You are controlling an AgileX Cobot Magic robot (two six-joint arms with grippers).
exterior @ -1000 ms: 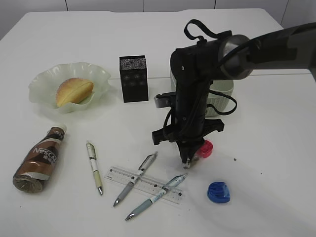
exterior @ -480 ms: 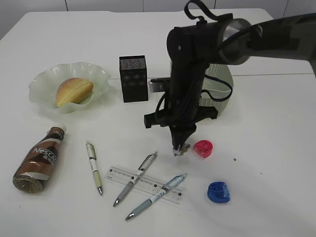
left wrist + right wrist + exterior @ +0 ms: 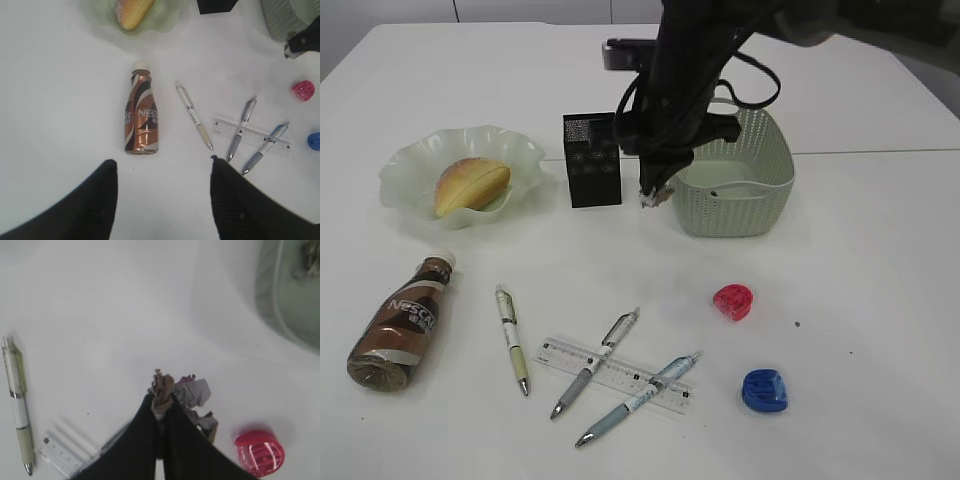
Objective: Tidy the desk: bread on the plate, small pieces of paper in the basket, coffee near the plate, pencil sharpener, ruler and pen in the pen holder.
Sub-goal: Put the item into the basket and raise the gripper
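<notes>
My right gripper is to let go of the small piece of paper inside the sage-green basket (image 3: 713, 193), just behind the front side of the basket.
My right gripper (image 3: 653, 196) hangs above the desk (image 3: 880, 300), by the left wall of the sage-green basket (image 3: 740, 190), shut on a crumpled small piece of paper (image 3: 192, 391). The bread (image 3: 470, 185) lies on the pale green plate (image 3: 405, 165). On its side at the front left lies the coffee (image 3: 400, 322). Two pens (image 3: 595, 361) cross the clear ruler (image 3: 615, 373), with a third pen (image 3: 511, 338) to their left. A red pencil sharpener (image 3: 732, 301) and a blue one (image 3: 764, 389) sit at the right. The black pen holder (image 3: 591, 160) stands upright. High above the coffee (image 3: 142, 120), my left gripper (image 3: 162, 162) is open and empty.
The desk's seam line (image 3: 880, 152) runs behind the basket. In the right wrist view the red sharpener (image 3: 259, 452) lies below the gripper to the right and the basket (image 3: 295, 295) is at the upper right. Something small lies inside the basket.
My right gripper has risen from beside the red sharpener and moved back toward the basket, carrying the paper. Nothing else on the desk has moved.
</notes>
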